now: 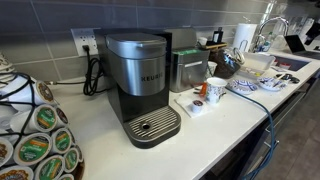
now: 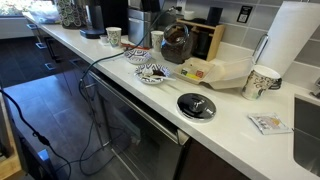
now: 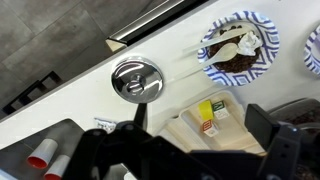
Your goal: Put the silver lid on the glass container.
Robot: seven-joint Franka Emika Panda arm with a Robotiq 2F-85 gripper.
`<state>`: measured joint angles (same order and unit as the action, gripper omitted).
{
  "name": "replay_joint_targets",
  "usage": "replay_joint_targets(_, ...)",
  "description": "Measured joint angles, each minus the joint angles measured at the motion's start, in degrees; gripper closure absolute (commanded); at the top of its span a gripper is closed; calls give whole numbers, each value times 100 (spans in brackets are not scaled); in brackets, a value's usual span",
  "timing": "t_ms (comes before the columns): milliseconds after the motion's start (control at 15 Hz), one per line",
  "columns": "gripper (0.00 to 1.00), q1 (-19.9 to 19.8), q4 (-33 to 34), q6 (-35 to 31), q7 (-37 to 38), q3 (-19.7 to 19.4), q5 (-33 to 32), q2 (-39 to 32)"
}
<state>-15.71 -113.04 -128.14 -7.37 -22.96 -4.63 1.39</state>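
Observation:
Next, my gripper should go to the silver lid's knob [image 1: 288, 77] [image 3: 136, 86], near the counter's front edge, and close there.
The silver lid [image 2: 196, 105] lies flat on the white counter near its front edge, knob up. It also shows in the wrist view [image 3: 137, 80]. The glass container [image 2: 176, 42], with dark contents, stands at the back of the counter behind a beige tray [image 2: 215, 70]. My gripper [image 3: 200, 138] shows in the wrist view and, cut off, at the top right edge of exterior view 1. It hangs above the tray [image 3: 210, 120], beside the lid and not touching it. Its dark fingers are wide apart with nothing between them. Part of the arm shows at the top right edge of exterior view 1.
A blue-patterned plate [image 2: 152, 73] with dark food sits beside the tray and shows in the wrist view [image 3: 238, 48]. A paper cup [image 2: 262, 82] and paper towel roll [image 2: 295, 45] stand past the lid. A coffee machine [image 1: 140, 85] and paper cups [image 1: 215, 90] stand farther along the counter.

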Motion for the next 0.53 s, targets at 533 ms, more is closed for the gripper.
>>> replay_joint_targets(533,0,-638,1618,1106,-67,-14,932,-1511)
